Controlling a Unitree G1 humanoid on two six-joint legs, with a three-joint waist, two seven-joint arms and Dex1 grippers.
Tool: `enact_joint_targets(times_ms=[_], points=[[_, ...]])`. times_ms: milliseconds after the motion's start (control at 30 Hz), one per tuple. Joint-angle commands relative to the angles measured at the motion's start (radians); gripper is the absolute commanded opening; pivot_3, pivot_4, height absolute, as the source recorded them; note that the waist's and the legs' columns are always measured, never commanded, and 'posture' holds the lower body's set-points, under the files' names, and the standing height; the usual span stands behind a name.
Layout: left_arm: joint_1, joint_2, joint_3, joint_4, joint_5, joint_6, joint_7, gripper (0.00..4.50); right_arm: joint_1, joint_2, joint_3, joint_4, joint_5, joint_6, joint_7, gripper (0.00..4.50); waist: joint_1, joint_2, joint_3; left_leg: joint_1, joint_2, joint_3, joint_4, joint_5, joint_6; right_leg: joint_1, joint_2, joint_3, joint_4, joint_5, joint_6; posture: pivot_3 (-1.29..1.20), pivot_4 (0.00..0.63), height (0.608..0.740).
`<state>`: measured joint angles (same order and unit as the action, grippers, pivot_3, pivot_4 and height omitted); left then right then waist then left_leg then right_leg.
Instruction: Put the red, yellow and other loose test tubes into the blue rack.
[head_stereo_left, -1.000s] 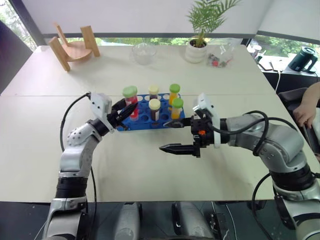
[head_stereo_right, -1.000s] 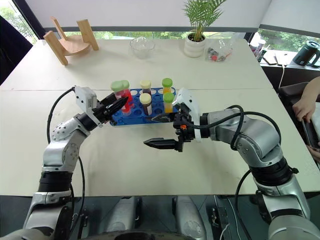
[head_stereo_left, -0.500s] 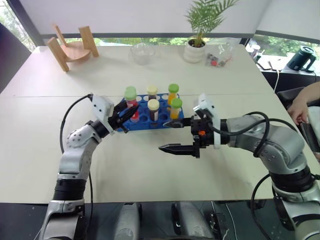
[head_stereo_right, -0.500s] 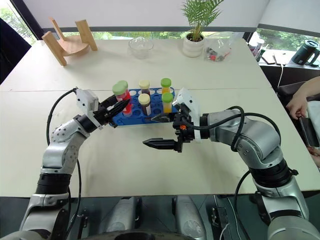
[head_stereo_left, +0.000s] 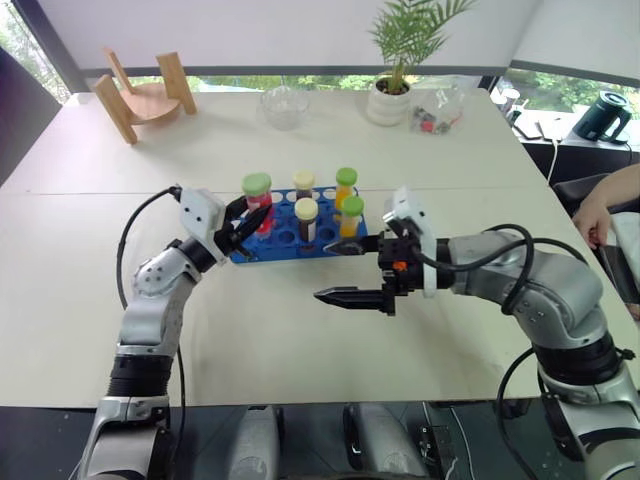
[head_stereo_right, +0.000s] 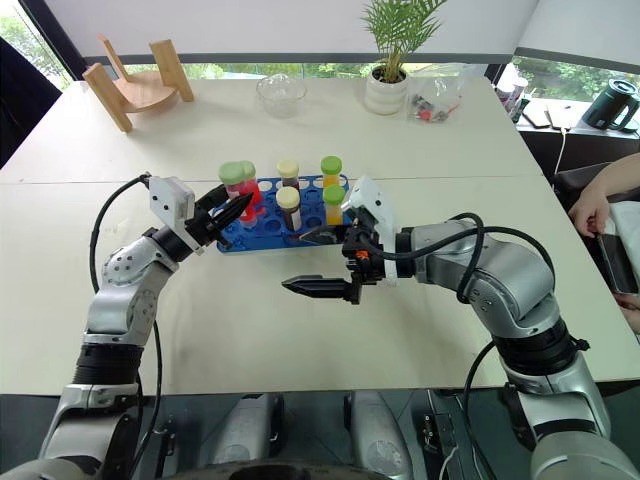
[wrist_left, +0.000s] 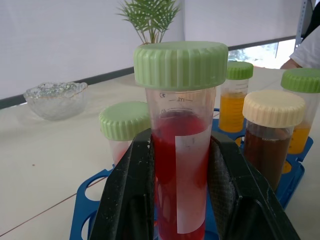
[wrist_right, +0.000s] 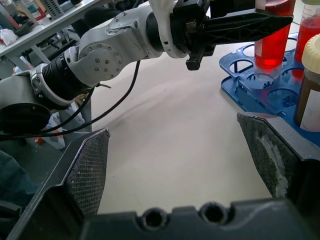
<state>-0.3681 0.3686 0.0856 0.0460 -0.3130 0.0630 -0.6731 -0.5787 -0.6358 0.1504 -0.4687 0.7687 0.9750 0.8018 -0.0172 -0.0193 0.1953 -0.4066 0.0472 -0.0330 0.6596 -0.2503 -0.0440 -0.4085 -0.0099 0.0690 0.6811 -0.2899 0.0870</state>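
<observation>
Next, I let go of the red test tube with my left gripper, placing it in the blue rack's hole (head_stereo_left: 265, 241) in front of the other reddish tube.
My left gripper (head_stereo_left: 243, 222) is shut on a red test tube (wrist_left: 180, 165) with a green cap (head_stereo_left: 257, 184), held upright at the left end of the blue rack (head_stereo_left: 285, 250). In the right wrist view the red tube's (wrist_right: 270, 50) lower end meets a hole of the rack (wrist_right: 240, 90). Another green-capped reddish tube (wrist_left: 124, 131) stands just behind it. Two yellow tubes (head_stereo_left: 351, 216) and two dark cream-capped tubes (head_stereo_left: 308, 218) stand in the rack. My right gripper (head_stereo_left: 335, 272) hangs open over the table in front of the rack, pointing left, with nothing between its fingers.
At the back of the table stand a wooden stand (head_stereo_left: 150, 95), a glass bowl (head_stereo_left: 286, 105), a potted plant (head_stereo_left: 392, 100) and a clear bag of small items (head_stereo_left: 440, 115). A person's arm (head_stereo_left: 612, 205) shows at the right edge, with a dark kettle (head_stereo_left: 605, 115) behind it.
My left wrist has rolled a little with the red tube in its grip. Both hands otherwise stay where they were.
</observation>
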Motion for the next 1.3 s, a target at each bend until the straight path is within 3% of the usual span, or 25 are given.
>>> enact_joint_targets(times_ms=[33, 500, 800, 1300], points=[[0.024, 0.001, -0.031, 0.001, -0.001, 0.040, -0.020, 0.86, -0.007, 0.011, -0.016, -0.022, 0.006, -0.011, -0.002, 4.50, 0.000, 0.000, 0.000, 0.000, 0.000, 0.000, 0.000, 0.000, 0.000, 0.000, 0.000, 0.000, 0.000, 0.000, 0.000, 0.00, 0.150, 0.740], [0.080, -0.032, -0.055, -0.058, 0.017, 0.049, 0.029, 0.86, -0.010, 0.030, -0.014, -0.015, 0.006, -0.010, -0.004, 4.50, 0.002, 0.000, 0.000, 0.000, 0.000, 0.000, -0.003, 0.000, 0.000, 0.000, 0.000, 0.000, -0.003, 0.000, 0.000, 0.00, 0.150, 0.740], [0.073, -0.003, -0.025, -0.022, 0.016, 0.016, 0.043, 0.86, -0.011, 0.037, -0.014, -0.018, 0.007, -0.010, -0.009, 4.50, 0.000, 0.001, -0.001, 0.001, 0.000, 0.000, -0.010, 0.000, 0.000, 0.000, 0.000, 0.000, -0.010, 0.000, 0.000, 0.00, 0.150, 0.740], [0.156, 0.011, -0.010, -0.129, -0.021, 0.073, 0.061, 0.86, 0.007, 0.110, 0.002, -0.020, 0.003, -0.016, -0.057, 4.50, -0.003, 0.001, 0.000, -0.001, 0.000, 0.001, -0.013, 0.000, 0.000, -0.001, 0.000, 0.000, -0.014, 0.000, 0.000, 0.00, 0.150, 0.740]])
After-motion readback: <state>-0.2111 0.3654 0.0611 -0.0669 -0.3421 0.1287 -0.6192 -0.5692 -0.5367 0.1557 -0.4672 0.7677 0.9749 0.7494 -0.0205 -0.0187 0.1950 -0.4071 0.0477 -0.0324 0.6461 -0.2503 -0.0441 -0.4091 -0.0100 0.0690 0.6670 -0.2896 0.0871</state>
